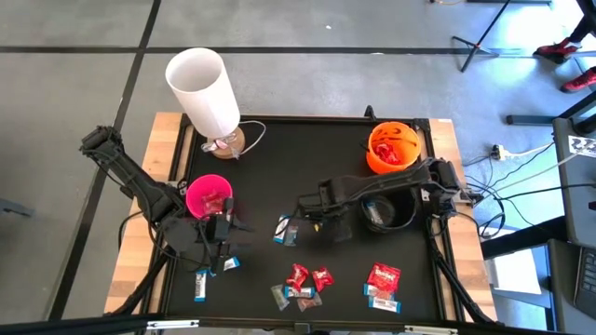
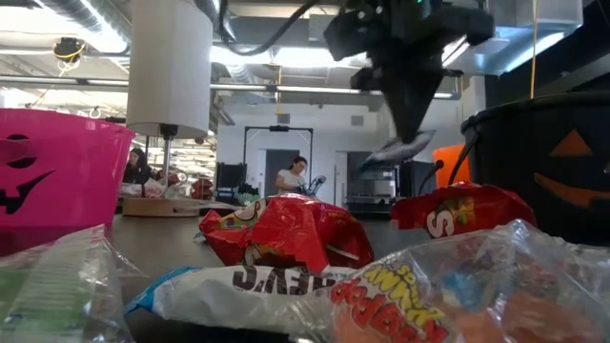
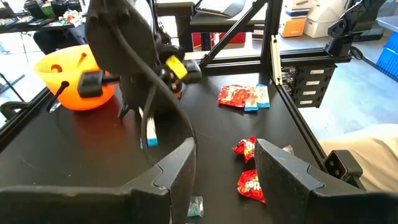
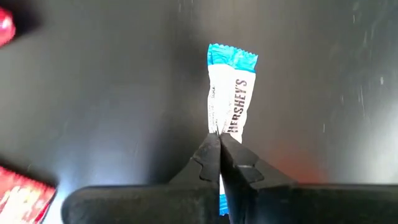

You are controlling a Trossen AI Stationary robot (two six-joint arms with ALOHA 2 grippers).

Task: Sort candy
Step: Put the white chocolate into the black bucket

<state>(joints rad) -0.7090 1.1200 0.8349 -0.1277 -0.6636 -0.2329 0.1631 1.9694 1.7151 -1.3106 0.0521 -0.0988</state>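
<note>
The robot's right gripper needs to release the white-and-blue candy inside the black bowl (image 1: 386,214), just in front of the orange bowl.
My right gripper (image 4: 221,142) hangs over the middle of the black table (image 1: 261,158), shut on a white-and-blue candy (image 4: 229,93), also seen in the high view (image 1: 284,230). Several more candies lie near the front edge: red ones (image 1: 298,276) (image 1: 384,275) and blue-and-white ones (image 1: 384,300) (image 1: 201,284). A pink bowl (image 1: 208,197) stands at the left, an orange bowl (image 1: 393,147) at the far right, and a black bowl (image 1: 386,212) at the right. My left gripper (image 1: 223,245) waits open in front of the pink bowl, with nothing between its fingers (image 3: 180,171). My right gripper pinches the candy near the middle of its wrapper (image 4: 222,127) between its two fingertips (image 4: 208,152). The fingers point down from above. The candy hangs below them (image 3: 149,132), lifted clear of the table, with its blue far end (image 4: 231,57) free.
A lamp with a white shade (image 1: 205,88) and a wooden foot (image 1: 226,142) stands at the table's far left. Candies (image 2: 286,233) crowd the front edge. The table's middle strip between the bowls has a white-and-blue candy on it.
</note>
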